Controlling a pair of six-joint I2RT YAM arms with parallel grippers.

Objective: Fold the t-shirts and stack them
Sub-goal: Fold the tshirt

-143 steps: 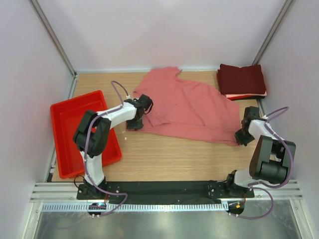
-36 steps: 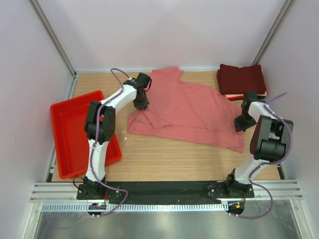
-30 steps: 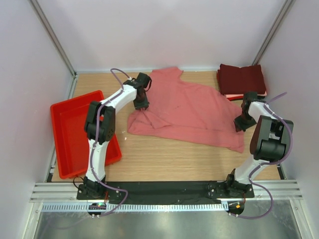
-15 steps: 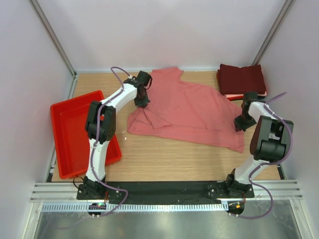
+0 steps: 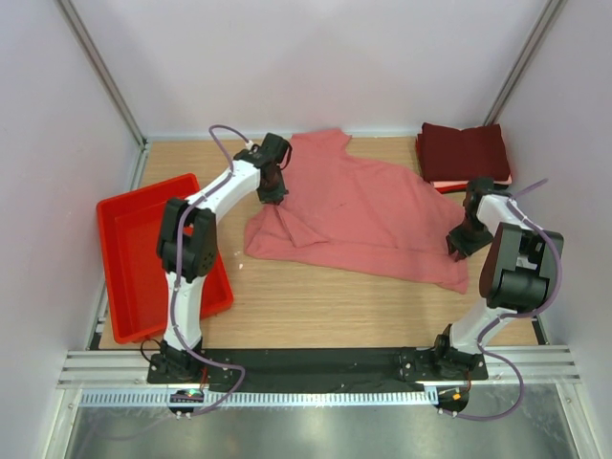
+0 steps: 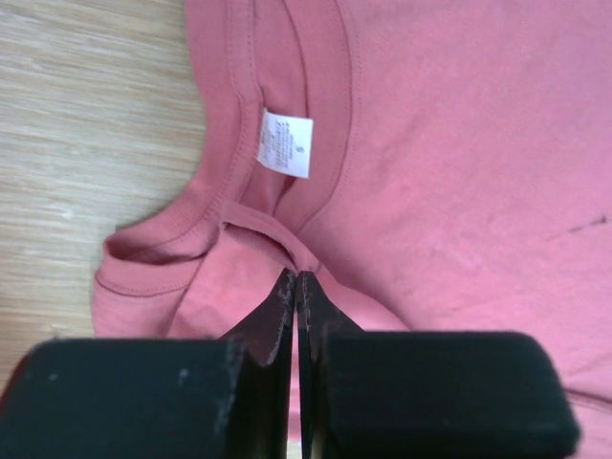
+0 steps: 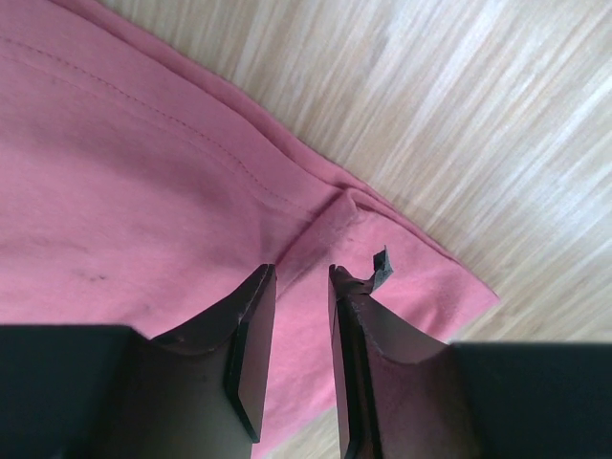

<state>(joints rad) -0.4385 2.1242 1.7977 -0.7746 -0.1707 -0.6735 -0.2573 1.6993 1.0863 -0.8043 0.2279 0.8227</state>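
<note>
My right gripper needs to pinch the top layer's corner (image 7: 346,207) and draw it over, because the t-shirt's lower layer sticks out past the top layer at the hem.
A salmon-pink t-shirt (image 5: 363,215) lies spread and rumpled across the middle of the table. My left gripper (image 5: 273,196) is at its left side near the collar. In the left wrist view that gripper (image 6: 295,275) is shut, pinching a raised fold of the shirt (image 6: 440,143) just below the white neck label (image 6: 287,143). My right gripper (image 5: 457,247) hovers over the shirt's right hem corner. Seen from the right wrist, it (image 7: 301,273) is open, its fingers apart above the cloth (image 7: 124,172) and holding nothing. A stack of folded dark maroon t-shirts (image 5: 464,153) with a thin pale layer sits at the back right.
A red plastic tray (image 5: 115,206) stands at the left side of the wooden table (image 5: 316,296). White walls with metal posts close in the back and both sides. A torn bit of black pad (image 7: 381,263) sticks up from the right finger.
My left gripper has shut on the shirt near the collar and moved well toward the back. My right gripper has opened, letting go of the hem.
</note>
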